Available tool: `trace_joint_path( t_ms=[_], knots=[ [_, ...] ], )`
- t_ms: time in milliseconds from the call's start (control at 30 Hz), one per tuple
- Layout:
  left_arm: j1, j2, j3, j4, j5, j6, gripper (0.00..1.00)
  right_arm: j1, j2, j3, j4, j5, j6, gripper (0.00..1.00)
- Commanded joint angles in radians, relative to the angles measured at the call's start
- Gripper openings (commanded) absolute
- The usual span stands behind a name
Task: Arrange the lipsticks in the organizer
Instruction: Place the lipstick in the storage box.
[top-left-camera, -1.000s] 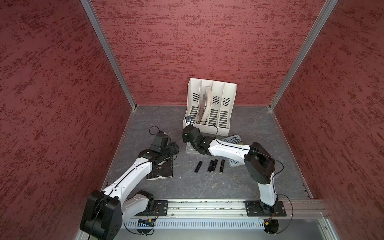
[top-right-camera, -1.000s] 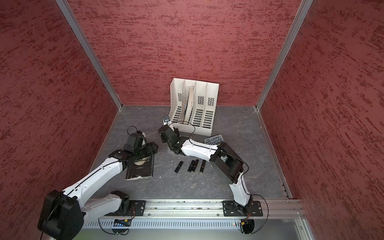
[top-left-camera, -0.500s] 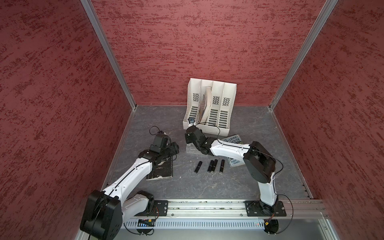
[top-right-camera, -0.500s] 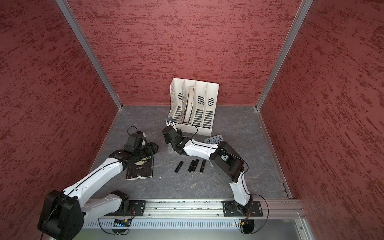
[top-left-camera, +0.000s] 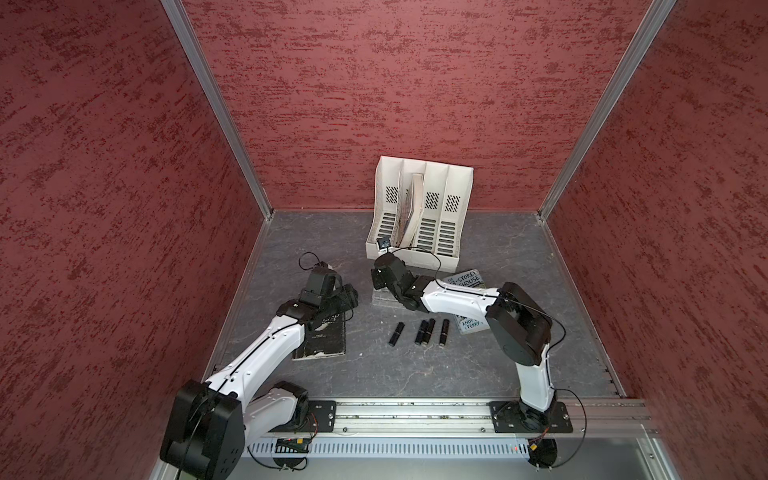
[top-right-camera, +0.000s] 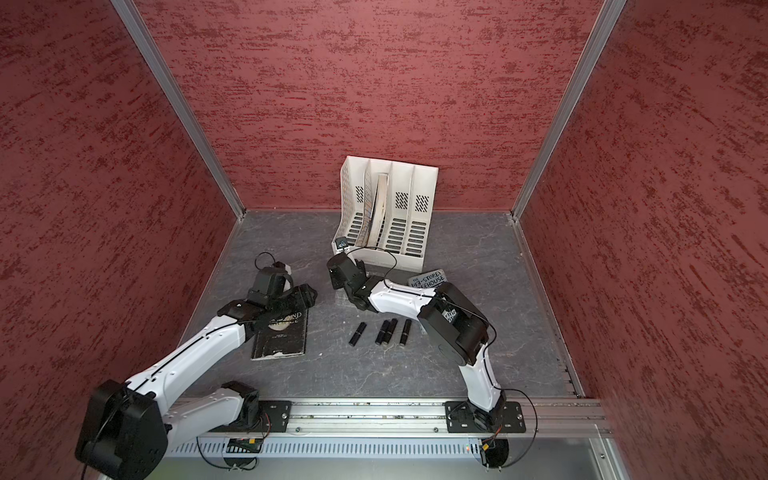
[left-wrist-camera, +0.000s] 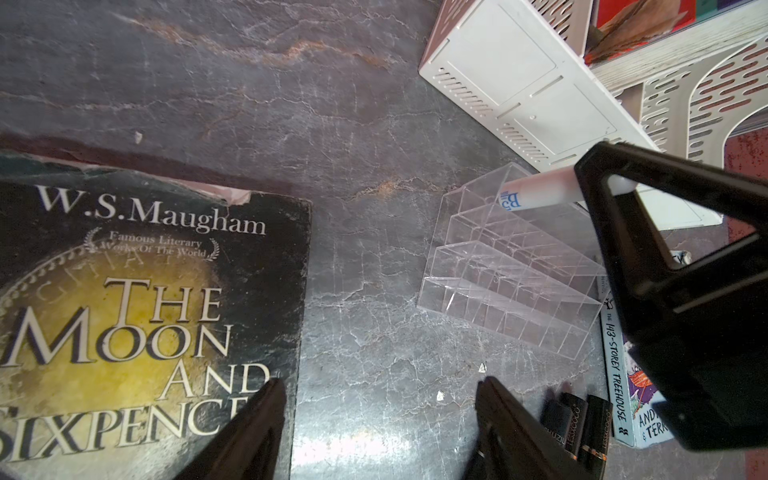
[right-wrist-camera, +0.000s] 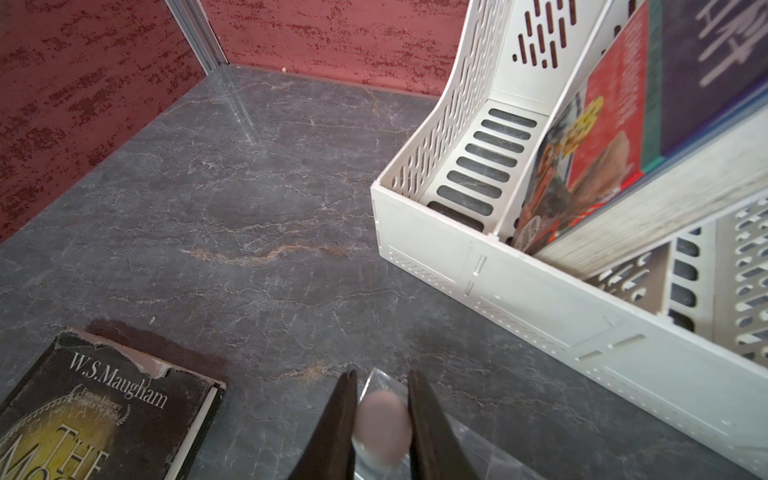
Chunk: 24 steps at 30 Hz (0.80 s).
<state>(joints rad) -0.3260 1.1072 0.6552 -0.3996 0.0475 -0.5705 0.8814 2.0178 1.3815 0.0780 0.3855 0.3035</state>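
Next, my right gripper lets go of the white lipstick in the organizer's back corner cell (top-left-camera: 381, 276) (right-wrist-camera: 382, 440) closest to the dark book.
The clear acrylic organizer (left-wrist-camera: 507, 266) stands on the grey floor; in a top view the organizer (top-left-camera: 383, 299) is mostly covered by my right arm. My right gripper (right-wrist-camera: 383, 374) is shut on the white lipstick (right-wrist-camera: 380, 428), whose lower end sits at a back corner cell of the organizer; the left wrist view shows this white lipstick (left-wrist-camera: 540, 191) tilted there. Several black lipsticks (top-left-camera: 422, 332) lie side by side on the floor in front of the organizer. My left gripper (left-wrist-camera: 381, 381) is open, empty, and hangs over the floor beside the dark book.
A white slotted file rack (top-left-camera: 419, 216) with books in it stands at the back wall, just behind the organizer. A dark book (top-left-camera: 324, 340) lies under my left arm. A pale blue book (top-left-camera: 467, 280) lies under my right arm. Red walls close in three sides.
My right gripper, still holding the white lipstick, has shifted slightly to the right above the organizer. The left arm and the black lipsticks have not moved.
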Motion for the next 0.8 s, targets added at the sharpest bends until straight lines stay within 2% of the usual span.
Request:
trace_joint_path(
  t_ms=[0, 300, 467, 767],
  knots=[
    [0.006, -0.016, -0.009, 0.013, 0.003, 0.006, 0.75, -0.021, -0.007, -0.025, 0.053, -0.059, -0.027, 0.05],
    [0.005, -0.014, -0.009, 0.016, 0.008, 0.002, 0.75, -0.053, 0.014, -0.023, 0.039, -0.177, -0.049, 0.05],
    [0.006, -0.021, -0.006, 0.011, 0.005, 0.004, 0.75, -0.06, 0.019, -0.024, 0.033, -0.196, -0.052, 0.06],
    [0.004, -0.013, 0.005, 0.005, 0.004, -0.001, 0.73, -0.062, 0.015, -0.024, 0.031, -0.208, -0.064, 0.16]
  ],
)
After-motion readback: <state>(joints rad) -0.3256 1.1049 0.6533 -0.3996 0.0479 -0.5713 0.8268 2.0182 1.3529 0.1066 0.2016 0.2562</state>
